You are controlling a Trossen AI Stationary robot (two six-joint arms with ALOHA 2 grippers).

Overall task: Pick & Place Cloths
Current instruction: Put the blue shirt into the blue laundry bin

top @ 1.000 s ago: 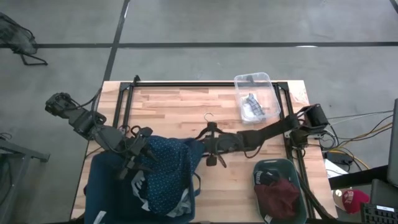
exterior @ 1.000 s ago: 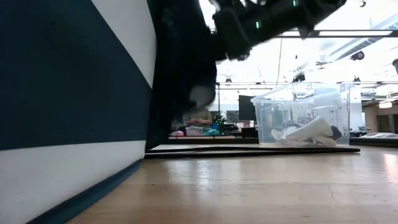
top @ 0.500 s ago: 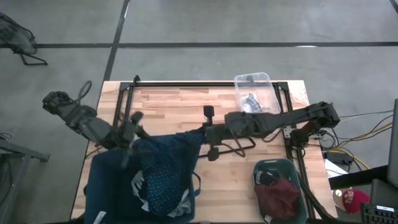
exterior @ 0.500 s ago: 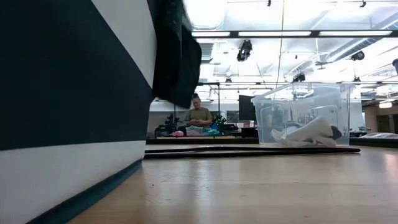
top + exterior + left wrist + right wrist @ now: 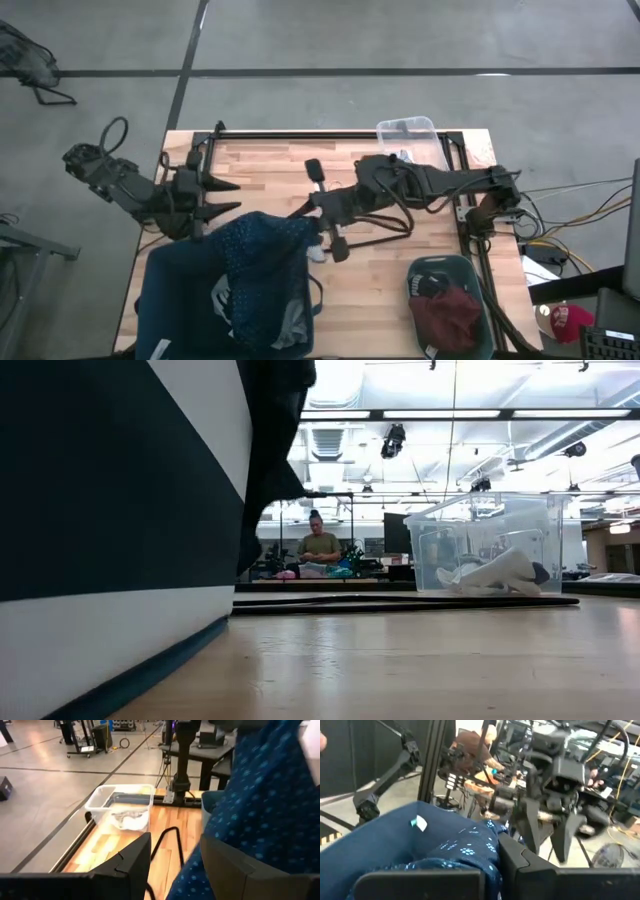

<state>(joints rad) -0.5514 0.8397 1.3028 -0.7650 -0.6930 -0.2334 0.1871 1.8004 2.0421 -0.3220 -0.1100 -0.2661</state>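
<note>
Pale fabric hangs at the bin's edge below the navy dotted shirt's pinched end, so next I lower the shirt with my right gripper and take the pale fabric (image 5: 317, 253).
The navy dotted shirt (image 5: 262, 275) hangs from my right gripper (image 5: 318, 222), which is shut on its upper end above the middle of the table. Its lower part lies over the dark blue fabric bin (image 5: 175, 300) at the near left. In the low view the shirt (image 5: 275, 440) hangs beside the bin's wall (image 5: 110, 550). My left gripper (image 5: 222, 195) is open, far-left of the shirt and apart from it. A maroon piece (image 5: 448, 318) and a black garment (image 5: 430, 287) lie in a green tub. Small socks (image 5: 127, 820) lie in a clear box. My right gripper pinches a bunched bit of the shirt's upper end (image 5: 482, 855) between its two fingers. The fingers come about level from the table's right side. The shirt hangs slack below them, its lower part resting on the fabric bin (image 5: 250, 320).
A thin black wire hanger (image 5: 392, 228) lies on the table under my right arm. The clear box (image 5: 410, 132) stands at the far right, the green tub (image 5: 470, 270) at the near right. A black frame (image 5: 330, 136) runs along the far edge. A person sits in the room beyond (image 5: 318, 545).
My right gripper has risen high and shifted a little toward the table's left, tipping up to level, drawing the shirt's upper end up with it while the lower part stays on the bin. My left gripper has drawn back from the shirt toward the far edge and turned.
</note>
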